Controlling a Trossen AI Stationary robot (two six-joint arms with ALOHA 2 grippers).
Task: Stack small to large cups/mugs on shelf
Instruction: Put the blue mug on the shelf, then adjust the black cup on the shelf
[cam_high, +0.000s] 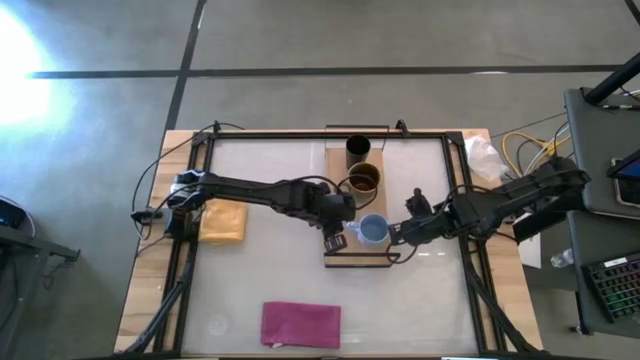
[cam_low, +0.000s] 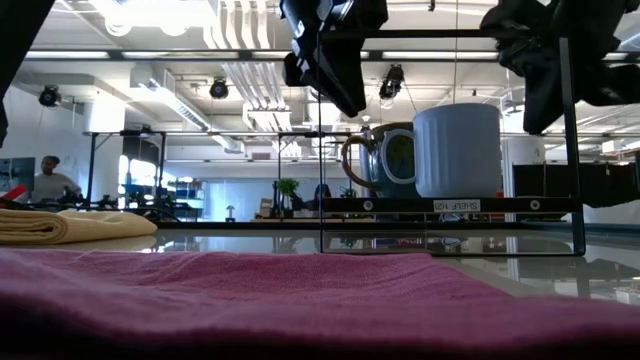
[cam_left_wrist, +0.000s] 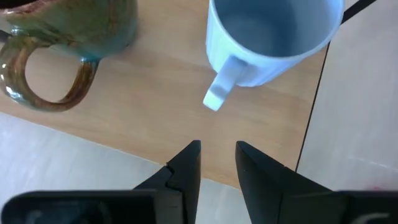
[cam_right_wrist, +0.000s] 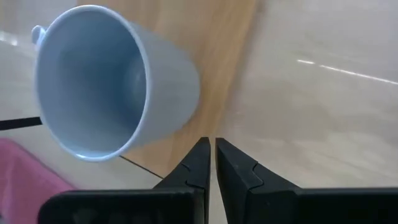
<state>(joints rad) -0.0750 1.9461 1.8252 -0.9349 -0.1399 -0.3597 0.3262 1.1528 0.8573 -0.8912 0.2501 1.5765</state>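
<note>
The empty fingers of my left gripper should next go to the shelf's far end (cam_high: 334, 162) and close just beside the black cup.
Three cups stand in a row on the light-wood shelf (cam_high: 338, 165): the black cup (cam_high: 358, 148) farthest, the brown mug (cam_high: 364, 178) in the middle, the light blue mug (cam_high: 373, 230) nearest. My left gripper (cam_high: 333, 241) hovers just left of the blue mug, its fingers (cam_left_wrist: 217, 155) a little apart, in line with the mug's handle (cam_left_wrist: 221, 90) and clear of it. My right gripper (cam_high: 398, 236) hovers just right of the blue mug (cam_right_wrist: 106, 81), shut (cam_right_wrist: 213, 149) and empty. The low view shows the blue mug (cam_low: 457, 150) upright in front of the brown mug (cam_low: 385, 160).
A yellow-tan pad (cam_high: 222, 222) lies at the left. A magenta cloth (cam_high: 300, 324) lies near the front edge and fills the low view's foreground (cam_low: 300, 300). A dark frame (cam_high: 300, 135) rims the table. A person (cam_low: 48, 180) sits far behind.
</note>
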